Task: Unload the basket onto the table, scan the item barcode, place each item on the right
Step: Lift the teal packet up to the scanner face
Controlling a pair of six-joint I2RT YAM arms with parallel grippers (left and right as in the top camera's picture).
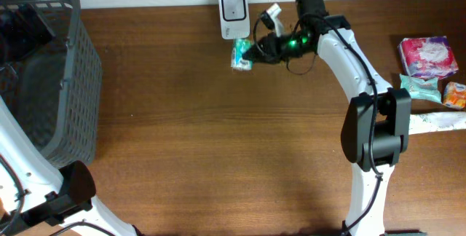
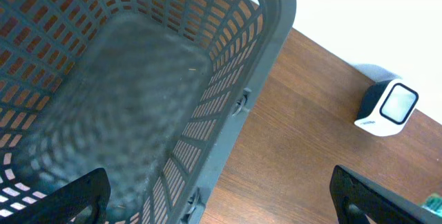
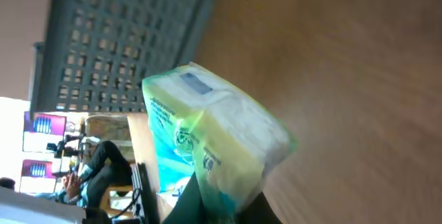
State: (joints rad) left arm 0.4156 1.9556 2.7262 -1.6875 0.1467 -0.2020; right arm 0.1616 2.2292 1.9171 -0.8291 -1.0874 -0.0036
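Observation:
I need to release the item with my right gripper between the teal packet and the orange packet [image 1: 447, 80], against the pink packet.
The item [image 1: 241, 54], a soft green and teal packet with a white label, hangs just below the white barcode scanner [image 1: 234, 15] at the table's far edge. My right gripper [image 1: 256, 49] is shut on it from the right. In the right wrist view the item [image 3: 214, 134] fills the middle, its lower end pinched between the dark fingers [image 3: 190, 207] of that gripper [image 3: 224, 210]. My left gripper [image 2: 221, 203] is open over the rim of the grey basket [image 2: 276, 16] with nothing between its fingers [image 2: 69, 196]. The scanner [image 2: 387, 106] shows at the right of that view.
The grey basket [image 1: 44, 68] takes up the table's left end. At the right edge lie a pink packet [image 1: 428, 55], a teal packet [image 1: 421, 88], an orange one [image 1: 455, 94] and a white one [image 1: 437, 122]. The left arm [image 1: 73, 185] is at lower left.

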